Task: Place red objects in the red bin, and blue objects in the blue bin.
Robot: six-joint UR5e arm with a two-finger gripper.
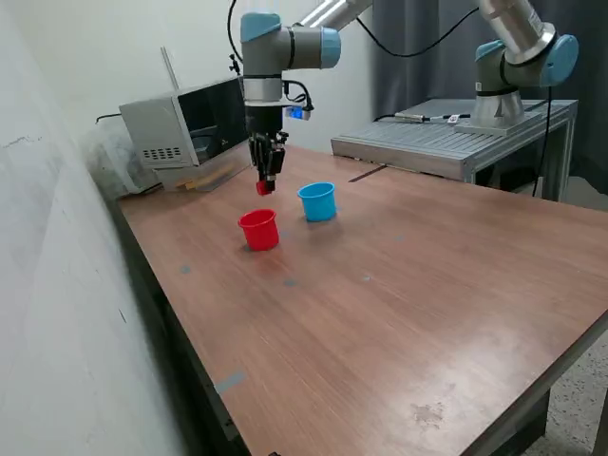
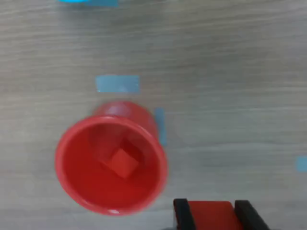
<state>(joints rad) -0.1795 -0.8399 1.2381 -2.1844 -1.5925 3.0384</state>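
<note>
Next, my gripper lets go of the red cube inside the red bin (image 1: 258, 231) (image 2: 117, 163), next to the second red cube lying there.
My gripper (image 1: 265, 186) hangs above the table, just behind the red bin (image 1: 258, 230), and is shut on a red cube (image 1: 264, 187). In the wrist view the red cube (image 2: 211, 213) sits between my two black fingers (image 2: 181, 212), beside the red bin (image 2: 72, 179). A second red cube (image 2: 122, 163) lies inside the red bin. The light blue bin (image 1: 318, 201) stands on the exterior view's right of the red bin; only a sliver of it (image 2: 86, 2) shows in the wrist view. No dark blue cubes are in view.
A grey box-like device (image 1: 185, 123) stands at the table's back corner. A metal platform (image 1: 446, 142) with my own arm's base (image 1: 508, 90) is behind the table. Small blue tape marks (image 2: 117, 84) are stuck on the wood.
</note>
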